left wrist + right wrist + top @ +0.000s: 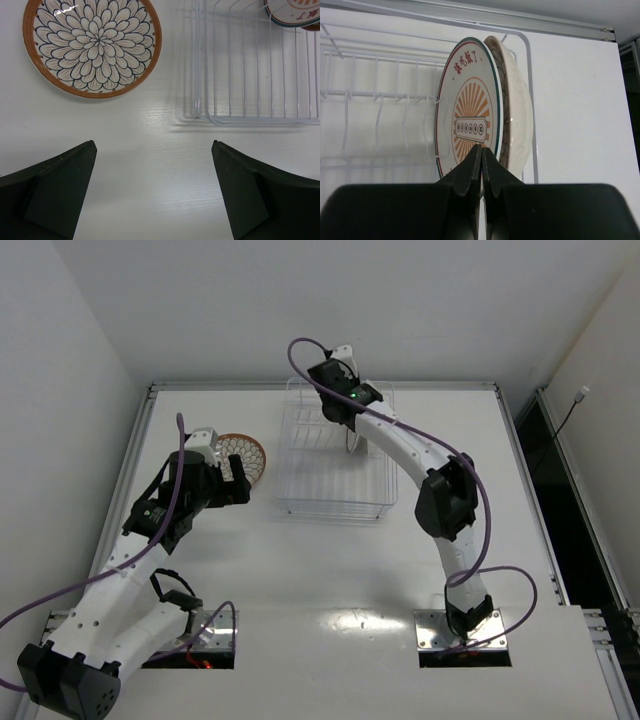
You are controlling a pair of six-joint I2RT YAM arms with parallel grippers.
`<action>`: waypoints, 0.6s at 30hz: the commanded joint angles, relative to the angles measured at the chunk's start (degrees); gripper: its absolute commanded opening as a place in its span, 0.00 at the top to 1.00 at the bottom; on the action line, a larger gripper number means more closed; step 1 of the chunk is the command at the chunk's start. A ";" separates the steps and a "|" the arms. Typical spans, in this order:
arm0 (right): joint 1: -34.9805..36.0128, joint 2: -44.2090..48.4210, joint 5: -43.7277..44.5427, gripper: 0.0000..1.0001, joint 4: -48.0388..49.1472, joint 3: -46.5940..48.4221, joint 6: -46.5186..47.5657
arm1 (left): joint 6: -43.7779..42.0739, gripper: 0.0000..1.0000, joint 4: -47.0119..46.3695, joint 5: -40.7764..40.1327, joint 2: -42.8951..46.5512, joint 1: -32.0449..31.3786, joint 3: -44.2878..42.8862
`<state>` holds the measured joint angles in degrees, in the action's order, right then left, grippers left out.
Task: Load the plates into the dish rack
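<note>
The rack-side rim (263, 468) (155, 63) of the flower-petal plate, the part of its orange edge nearest the dish rack, should be gripped next by my left gripper.
An orange-rimmed flower-petal plate (243, 453) lies flat on the table left of the dish rack (335, 475); in the left wrist view the plate (92, 45) is ahead and to the left. My left gripper (240, 482) (153, 145) is open and empty over bare table, short of plate and rack (250, 75). My right gripper (345, 405) (481, 147) is shut and empty by the sunburst plate (470, 115), which stands on edge in the rack (370, 95). A second plate (517, 115) stands right behind it.
The rack's front wire edge (210, 117) lies just ahead and right of my left gripper. The table's raised back rail (320, 386) runs close behind the rack. A dark gap (560, 490) runs along the table's right side.
</note>
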<state>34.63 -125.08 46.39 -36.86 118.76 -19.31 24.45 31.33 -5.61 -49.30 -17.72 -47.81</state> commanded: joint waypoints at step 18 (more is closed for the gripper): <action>1.67 31.45 -28.02 0.00 8.91 -23.81 -8.36 | 2.09 0.00 1.89 -8.62 -3.60 -0.04 -1.32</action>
<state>35.57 -102.08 22.11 -30.52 99.88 -20.71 24.88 32.12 -9.89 -51.70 -17.69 -47.81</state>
